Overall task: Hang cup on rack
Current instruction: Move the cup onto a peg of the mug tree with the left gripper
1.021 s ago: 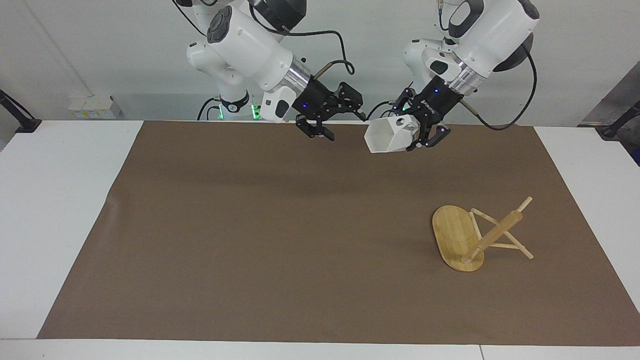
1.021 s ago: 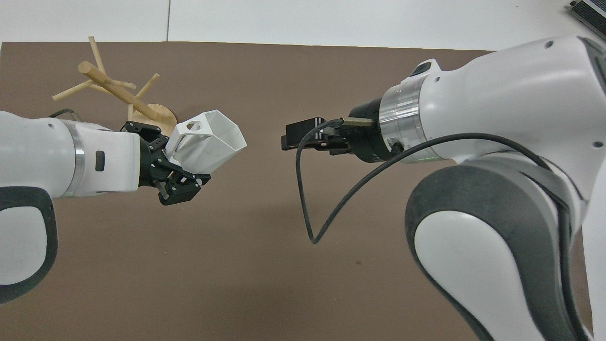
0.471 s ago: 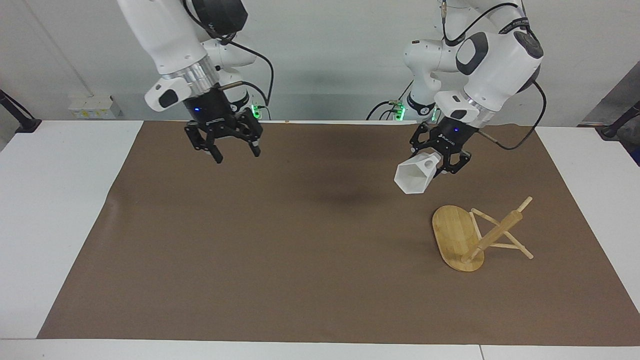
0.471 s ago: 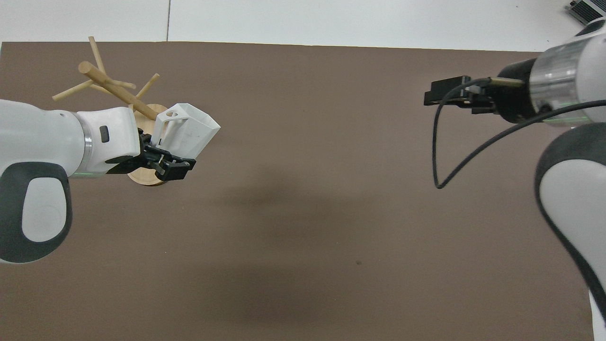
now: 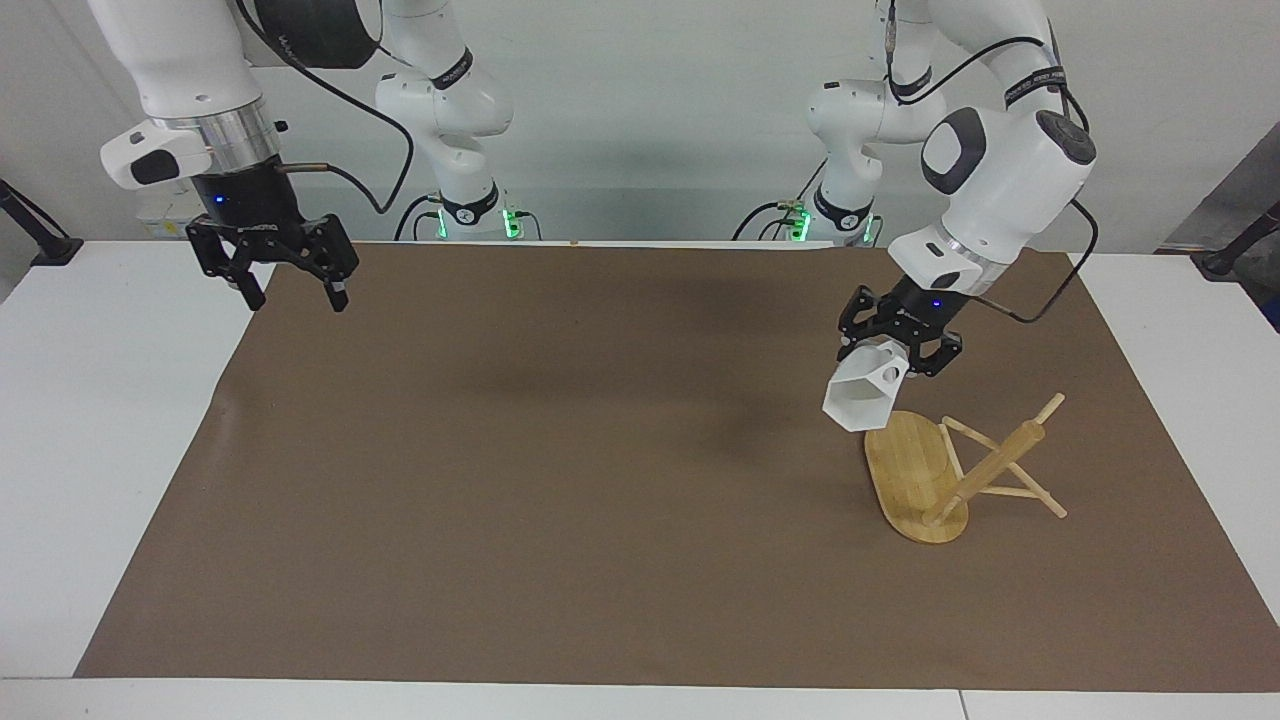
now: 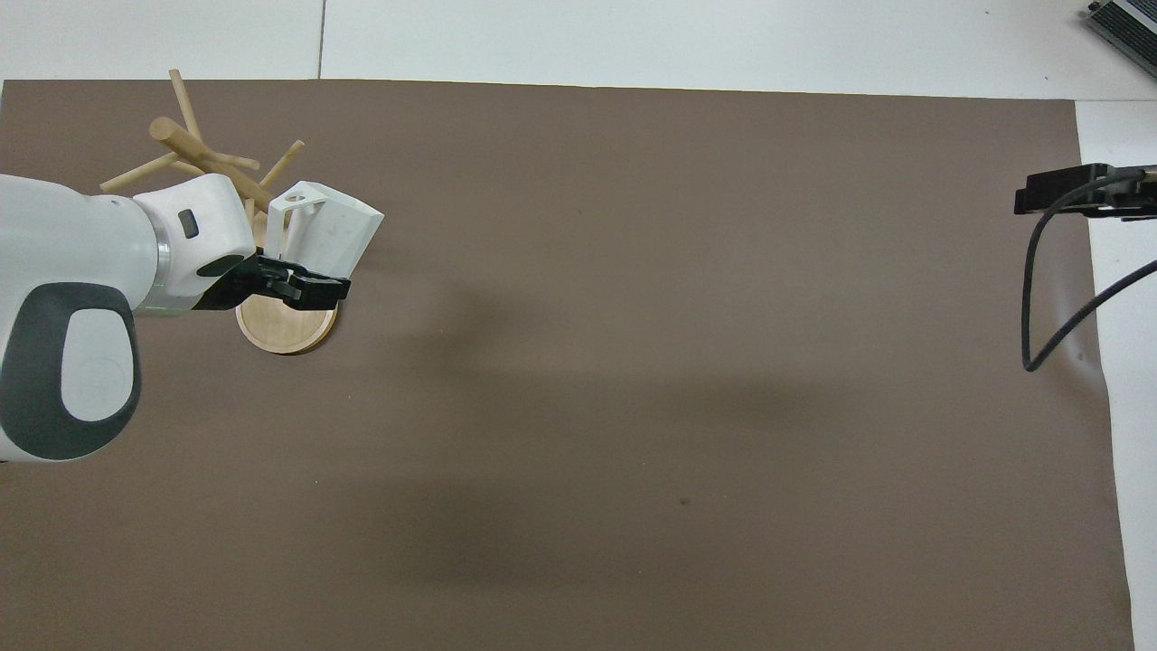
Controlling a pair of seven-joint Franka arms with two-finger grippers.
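Note:
The robot's left gripper should release the white cup on the rack's upper peg [image 6: 259, 178] that points toward the right gripper.
The white faceted cup [image 5: 858, 400] hangs tilted in the air, its handle with the round hole up at my left gripper [image 5: 897, 357], which is shut on it. The cup is beside the rack's post and does not touch any peg. The bamboo rack [image 5: 985, 468] stands on the brown mat toward the left arm's end. In the overhead view the cup [image 6: 325, 231] and left gripper [image 6: 294, 276] cover part of the rack [image 6: 194, 149]. My right gripper [image 5: 293, 290] is open and empty, raised over the mat's edge at the right arm's end.
The brown mat [image 5: 560, 480] covers most of the white table [image 5: 100, 450]. The right arm's black cable [image 6: 1039, 298] hangs in a loop under its gripper [image 6: 1058, 192] in the overhead view.
My left gripper has carried the cup from over the mat's middle near the robots down to the rack. My right gripper has swung away to its own end of the table, still open.

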